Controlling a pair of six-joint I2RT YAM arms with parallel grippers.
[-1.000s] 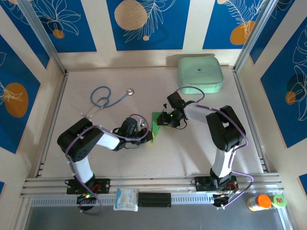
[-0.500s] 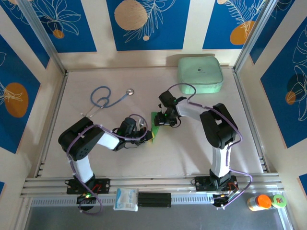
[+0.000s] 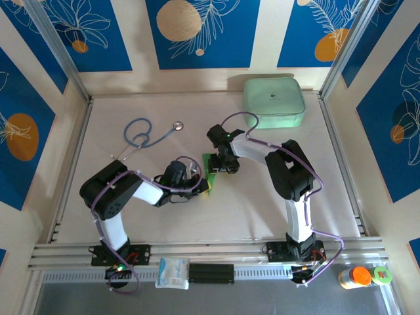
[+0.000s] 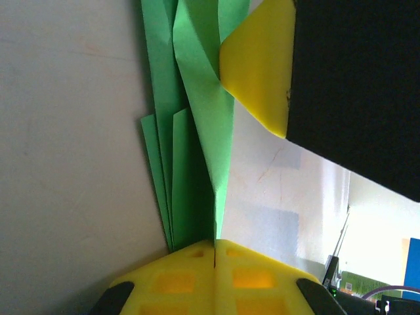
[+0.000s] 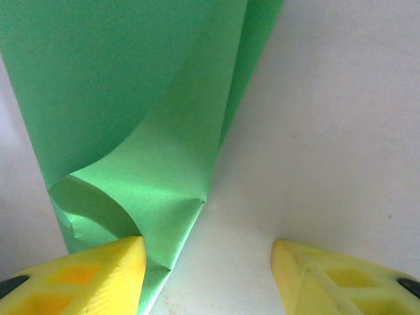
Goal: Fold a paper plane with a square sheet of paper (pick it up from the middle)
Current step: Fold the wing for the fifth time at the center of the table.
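Next, I open my left gripper and pinch the paper's fold farther [image 4: 213, 187] along, toward my right gripper, because the paper's flap bulges open beyond its pinched near end.
The bright green paper [image 3: 212, 165] lies creased into a narrow, layered shape at the table's middle, between both grippers. My left gripper [image 3: 201, 186] is shut on its near end. In the left wrist view the yellow pads [image 4: 197, 275] meet on the folded edge of the paper [image 4: 197, 164], whose flaps stand up. My right gripper [image 3: 221, 164] is at the paper's far right side and is open. In the right wrist view its left finger [image 5: 92, 272] rests on a curled flap of the paper [image 5: 125, 92]. Its other finger [image 5: 335, 279] stands on bare table.
A pale mint zip case [image 3: 273, 102] sits at the back right. A blue stethoscope [image 3: 144, 134] lies at the back left. A white packet [image 3: 173, 272] and small bottles [image 3: 359, 275] sit on the front rail.
My right gripper has moved left along the table onto the paper's right side. The left gripper has kept its hold and stayed put.
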